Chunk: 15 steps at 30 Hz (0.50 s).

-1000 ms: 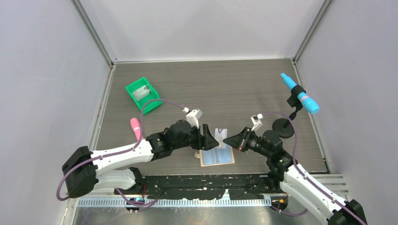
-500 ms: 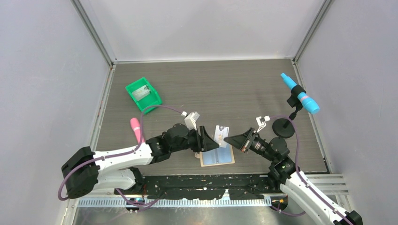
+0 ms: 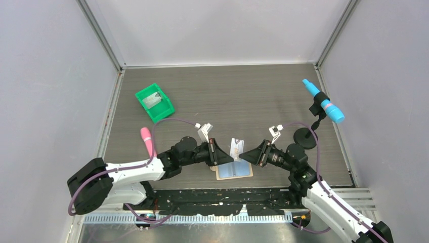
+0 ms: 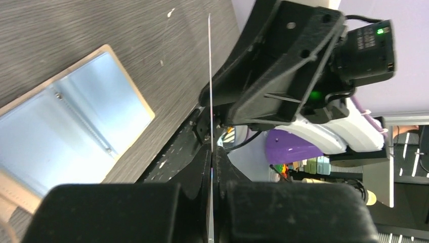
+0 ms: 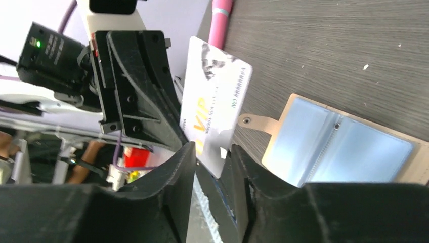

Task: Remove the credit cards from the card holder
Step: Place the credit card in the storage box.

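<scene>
Both of the robot's grippers crowd the lower end of the credit card, so the right gripper will take its upper end (image 3: pixel 237 142) and turn the card before the left gripper carries it away.
The card holder (image 3: pixel 234 171) lies spread open on the table, tan-edged with blue inner panels, and shows in the left wrist view (image 4: pixel 66 126) and the right wrist view (image 5: pixel 339 147). One of the credit cards (image 3: pixel 236 148) is held up above it, pale with small print (image 5: pixel 215 101). My left gripper (image 3: pixel 228 157) is shut on the card's edge, and the card shows edge-on (image 4: pixel 209 76) between its fingers (image 4: pixel 212 152). My right gripper (image 3: pixel 242 154) faces it from the right. Its jaws stand apart, with the card's lower corner loose between them (image 5: pixel 212 157).
A green bin (image 3: pixel 163 107) with a pale flat item inside stands at the back left. A pink pen (image 3: pixel 146 139) lies just behind the left arm. A blue tool (image 3: pixel 324 107) on a black round-based stand (image 3: pixel 305 137) is at the right.
My left gripper has shut on the credit card. My right gripper, shut on it before, has opened. Both arms shifted slightly.
</scene>
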Each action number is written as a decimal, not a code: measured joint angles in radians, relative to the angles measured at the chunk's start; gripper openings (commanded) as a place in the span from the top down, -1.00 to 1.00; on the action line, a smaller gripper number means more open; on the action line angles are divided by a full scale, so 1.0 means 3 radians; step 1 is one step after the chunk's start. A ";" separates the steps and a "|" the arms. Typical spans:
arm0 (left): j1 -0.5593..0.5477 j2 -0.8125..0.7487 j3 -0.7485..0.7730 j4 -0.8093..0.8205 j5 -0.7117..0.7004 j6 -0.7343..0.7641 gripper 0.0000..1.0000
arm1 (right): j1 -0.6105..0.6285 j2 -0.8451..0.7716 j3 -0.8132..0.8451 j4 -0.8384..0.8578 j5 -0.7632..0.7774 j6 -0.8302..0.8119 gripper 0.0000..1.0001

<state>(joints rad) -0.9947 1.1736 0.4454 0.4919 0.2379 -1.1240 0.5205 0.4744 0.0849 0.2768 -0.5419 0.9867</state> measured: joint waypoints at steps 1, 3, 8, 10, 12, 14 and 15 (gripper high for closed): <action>0.0009 -0.0005 -0.0029 0.0000 0.0006 0.0008 1.00 | 0.0000 0.0031 0.0056 -0.0095 -0.0038 -0.0111 0.02; 0.0027 -0.0050 -0.0088 -0.0024 0.0020 0.0037 1.00 | 0.0000 0.0071 0.0178 -0.0261 -0.0116 -0.0305 -0.20; 0.0048 -0.0441 -0.0153 -0.0350 0.0097 0.0264 1.00 | 0.0000 0.0131 0.0554 -0.0693 -0.0270 -0.0774 -0.47; 0.0051 -0.0637 -0.0153 -0.0492 0.0161 0.0383 1.00 | -0.0001 0.0182 0.0752 -0.0889 -0.0328 -0.0973 -0.52; 0.0051 -0.0790 -0.0154 -0.0622 0.0251 0.0498 1.00 | -0.0004 0.0262 0.0917 -0.1029 -0.0387 -0.1129 -0.53; 0.0051 -0.0886 -0.0154 -0.0752 0.0346 0.0608 1.00 | -0.0004 0.0374 0.1078 -0.1148 -0.0470 -0.1291 -0.52; 0.0051 -0.0924 -0.0160 -0.0807 0.0389 0.0654 1.00 | -0.0004 0.0440 0.1152 -0.1207 -0.0526 -0.1364 -0.50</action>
<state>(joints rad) -0.9794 0.8963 0.3973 0.2497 0.3546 -0.9279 0.5194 0.6064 0.4305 -0.0853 -0.6998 0.5774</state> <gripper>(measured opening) 0.010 0.761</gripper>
